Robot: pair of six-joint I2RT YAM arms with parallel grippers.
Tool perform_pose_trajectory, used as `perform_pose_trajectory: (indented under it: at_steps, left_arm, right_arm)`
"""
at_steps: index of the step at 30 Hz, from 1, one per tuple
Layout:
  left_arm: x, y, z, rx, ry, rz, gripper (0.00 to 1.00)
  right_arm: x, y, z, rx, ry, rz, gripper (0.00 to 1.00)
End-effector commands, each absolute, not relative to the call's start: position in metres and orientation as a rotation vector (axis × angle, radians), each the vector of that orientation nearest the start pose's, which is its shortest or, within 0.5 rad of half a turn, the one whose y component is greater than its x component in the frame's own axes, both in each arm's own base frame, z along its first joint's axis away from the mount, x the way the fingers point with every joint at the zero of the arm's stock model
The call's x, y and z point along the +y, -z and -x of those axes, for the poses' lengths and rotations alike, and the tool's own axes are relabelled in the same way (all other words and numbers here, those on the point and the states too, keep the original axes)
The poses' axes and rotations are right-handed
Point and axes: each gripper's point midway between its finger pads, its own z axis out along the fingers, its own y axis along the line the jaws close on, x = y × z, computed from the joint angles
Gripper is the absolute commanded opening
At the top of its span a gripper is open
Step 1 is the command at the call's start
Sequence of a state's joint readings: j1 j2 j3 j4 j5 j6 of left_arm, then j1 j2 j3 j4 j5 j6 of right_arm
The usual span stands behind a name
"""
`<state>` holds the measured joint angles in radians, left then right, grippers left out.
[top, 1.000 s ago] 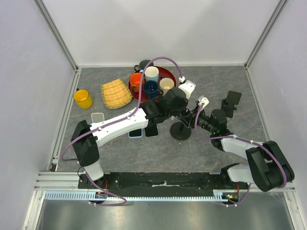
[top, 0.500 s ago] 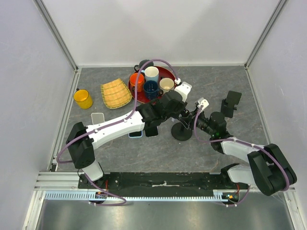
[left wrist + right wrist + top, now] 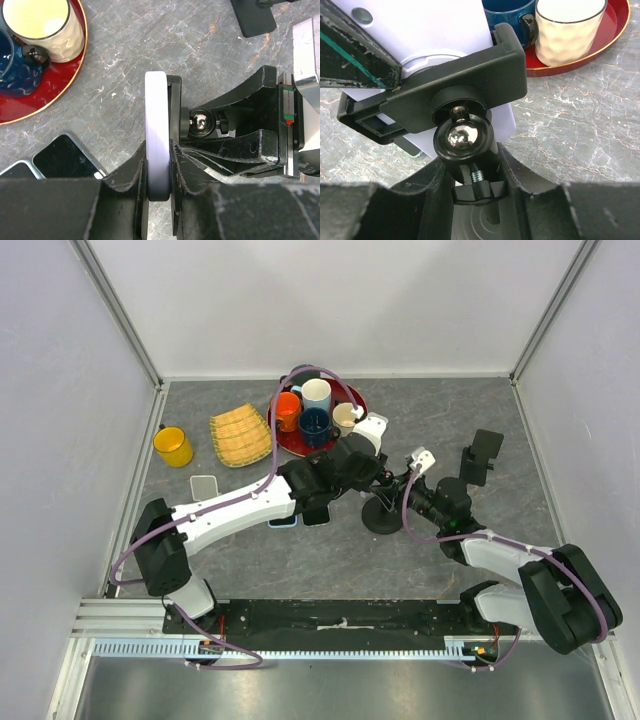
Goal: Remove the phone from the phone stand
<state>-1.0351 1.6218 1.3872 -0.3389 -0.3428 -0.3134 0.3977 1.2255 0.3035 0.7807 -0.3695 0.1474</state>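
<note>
Next, I release the phone stand from my right gripper on the table [image 3: 422, 465] between the red tray and the second black stand.
The phone [image 3: 157, 125] is pale lavender and stands edge-on in the left wrist view. Its back [image 3: 420, 30] shows in the right wrist view, behind the black clamp [image 3: 460, 85] of the phone stand [image 3: 380, 517] and just out of it. My left gripper [image 3: 159, 150] is shut on the phone's upper edge, one finger on each face. My right gripper [image 3: 476, 175] is shut on the stand's stem just below the ball joint [image 3: 462, 137]. In the top view both grippers meet over the stand, the left [image 3: 370, 480] from the left and the right [image 3: 398, 502] from the right.
A red tray [image 3: 355, 405] with several cups sits just behind the stand. A woven basket [image 3: 241, 434] and a yellow mug [image 3: 173, 446] are at the back left. Flat phones [image 3: 203, 485] lie under the left arm. A second black stand [image 3: 486, 455] is at the right.
My left arm has shifted a little leftward and nearer, with its gripper still on the phone. The right gripper keeps hold of the stand and has barely moved.
</note>
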Motion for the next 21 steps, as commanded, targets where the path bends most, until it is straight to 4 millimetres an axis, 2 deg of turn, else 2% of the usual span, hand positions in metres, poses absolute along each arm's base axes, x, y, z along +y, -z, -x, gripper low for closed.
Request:
perform_pose_trajectory:
  at_steps: [1, 4, 7, 13, 21]
  left_arm:
    - [-0.338, -0.214, -0.247, 2.193, 0.32, -0.541, 0.02]
    - [-0.325, -0.221, -0.256, 2.191, 0.222, -0.478, 0.02]
    - [-0.322, -0.225, -0.26, 2.185, 0.193, -0.44, 0.02]
    - [-0.321, -0.233, -0.26, 2.165, 0.226, -0.408, 0.02]
    - [-0.326, -0.247, -0.269, 2.118, 0.247, -0.332, 0.02]
  right_arm:
    - [0.141, -0.117, -0.334, 1.758, -0.427, 0.186, 0.0]
    - [0.144, -0.116, -0.328, 1.761, -0.418, 0.197, 0.0]
    - [0.14, -0.115, -0.324, 1.764, -0.393, 0.175, 0.0]
    - [0.129, -0.111, -0.316, 1.766, -0.359, 0.1, 0.0]
    - [0.134, -0.107, -0.309, 1.773, -0.352, 0.125, 0.0]
